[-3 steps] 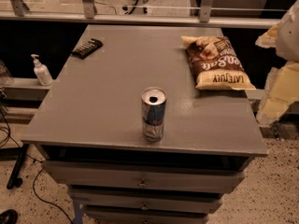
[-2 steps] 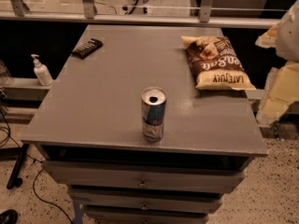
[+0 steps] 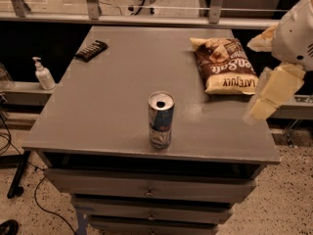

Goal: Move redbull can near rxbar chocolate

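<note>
The redbull can is next, and my gripper needs to go to it and close around the middle of the can's body (image 3: 161, 118), below its pull-tab top.
The redbull can (image 3: 161, 119) stands upright near the front edge of the grey table (image 3: 112, 106), a little right of the middle, with its pull-tab top showing. The rxbar chocolate (image 3: 91, 50) lies flat in its dark wrapper at the table's far left corner. My gripper (image 3: 272, 92) hangs at the right edge of the view, beside the table's right side and above its height. It is well to the right of the can and touches nothing.
A large brown-and-cream chip bag (image 3: 224, 65) lies at the far right of the table. A white pump bottle (image 3: 43, 75) stands on a low ledge to the left. Drawers (image 3: 146, 192) sit under the tabletop. A railing runs behind.
</note>
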`<state>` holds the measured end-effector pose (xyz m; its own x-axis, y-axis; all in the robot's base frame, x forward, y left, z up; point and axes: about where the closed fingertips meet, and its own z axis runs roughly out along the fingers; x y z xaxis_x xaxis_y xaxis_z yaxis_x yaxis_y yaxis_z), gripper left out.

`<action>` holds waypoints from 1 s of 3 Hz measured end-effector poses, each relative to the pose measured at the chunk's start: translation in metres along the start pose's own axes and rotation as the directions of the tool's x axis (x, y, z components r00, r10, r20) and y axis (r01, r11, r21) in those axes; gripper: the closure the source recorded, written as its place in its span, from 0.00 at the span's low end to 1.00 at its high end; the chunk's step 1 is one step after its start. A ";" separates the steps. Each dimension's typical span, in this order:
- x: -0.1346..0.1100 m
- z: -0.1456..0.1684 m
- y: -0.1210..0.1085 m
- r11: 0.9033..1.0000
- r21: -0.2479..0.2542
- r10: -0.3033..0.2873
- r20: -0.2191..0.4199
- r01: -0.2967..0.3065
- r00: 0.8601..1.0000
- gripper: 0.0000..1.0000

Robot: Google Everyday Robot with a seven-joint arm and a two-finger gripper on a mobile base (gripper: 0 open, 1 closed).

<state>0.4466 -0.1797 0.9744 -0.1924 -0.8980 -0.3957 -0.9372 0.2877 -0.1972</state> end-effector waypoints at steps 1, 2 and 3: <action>-0.038 0.021 0.016 0.998 -0.060 -0.017 0.177 0.028 0.984 0.00; -0.070 0.050 0.042 0.990 -0.114 -0.042 0.331 0.084 0.943 0.00; -0.082 0.085 0.063 0.981 -0.161 -0.027 0.430 0.106 0.902 0.00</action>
<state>0.4282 -0.0592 0.9183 -0.0229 -0.6747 -0.7377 -0.9868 0.1335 -0.0915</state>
